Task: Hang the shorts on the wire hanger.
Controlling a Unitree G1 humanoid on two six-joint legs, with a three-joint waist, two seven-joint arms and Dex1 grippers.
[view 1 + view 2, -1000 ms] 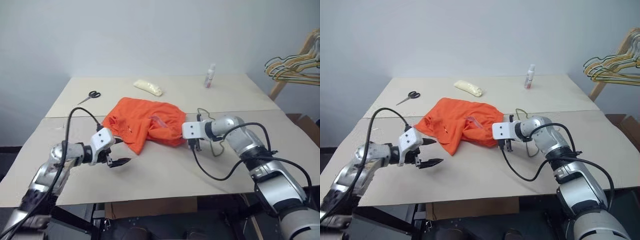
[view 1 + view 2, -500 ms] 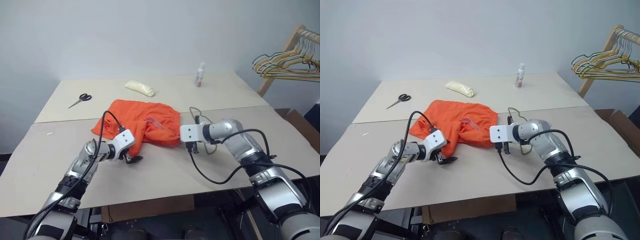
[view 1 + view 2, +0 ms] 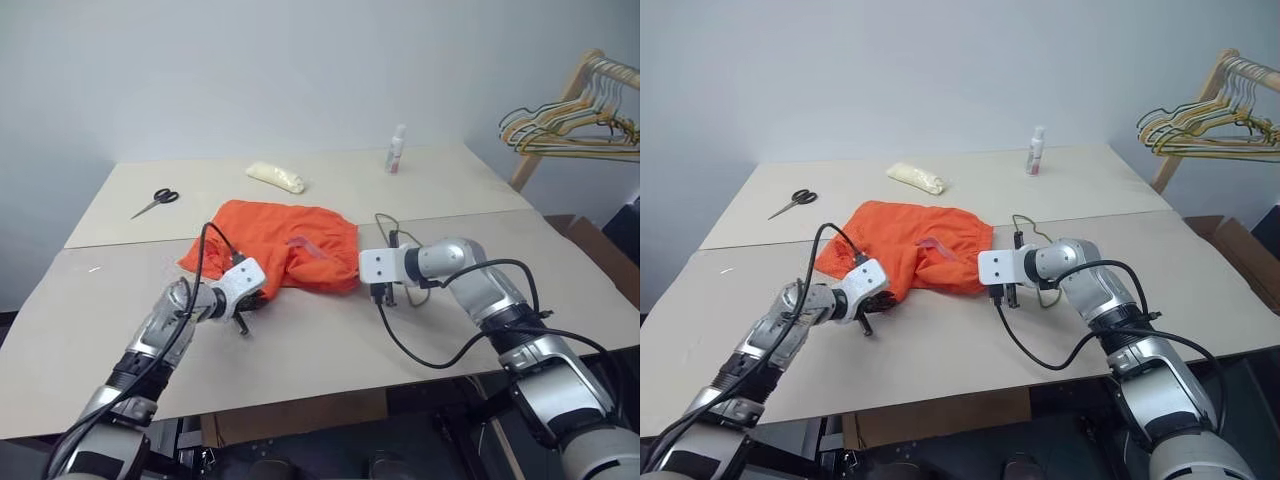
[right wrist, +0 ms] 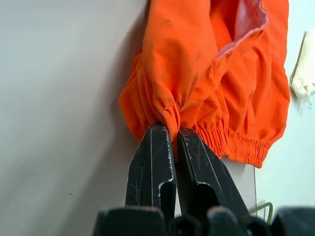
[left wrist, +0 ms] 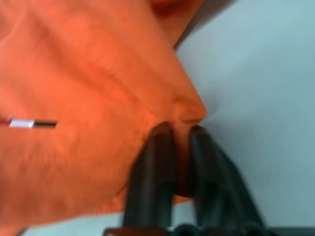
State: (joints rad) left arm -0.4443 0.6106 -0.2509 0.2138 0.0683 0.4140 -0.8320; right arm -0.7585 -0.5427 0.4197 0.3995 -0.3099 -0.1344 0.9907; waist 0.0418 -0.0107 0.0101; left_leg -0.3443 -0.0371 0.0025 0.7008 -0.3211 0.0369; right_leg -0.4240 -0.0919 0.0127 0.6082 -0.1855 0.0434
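Observation:
I will use my left gripper to release the leg corner of the orange shorts just over the table's near edge point(image 3: 188, 440), beside the brown cardboard.
The bright orange shorts point(image 3: 280, 243) lie crumpled in the middle of the table point(image 3: 330, 350). My left gripper point(image 5: 179, 129) is at their near left edge point(image 3: 248, 300), shut on a pinched fold of the orange fabric. At the shorts' right edge my right gripper point(image 4: 171, 129) is shut on the gathered elastic waistband point(image 4: 231, 140). The thin wire hanger point(image 3: 381, 219) lies flat on the table just behind and beside the right gripper point(image 3: 366, 281), largely hidden by the arm. A short bit of its wire point(image 4: 262, 207) shows in the right wrist view.
At the back of the table lie scissors point(image 3: 155, 200) on the left, a pale packet point(image 3: 275, 177) in the middle and a small bottle point(image 3: 396, 150) on the right. A wooden rack with a bunch of hangers point(image 3: 565, 115) stands off the table's right side.
My left gripper moved in from the open table to the shorts' near left edge and shut on the fabric. The right gripper kept its hold. The camera view shifted.

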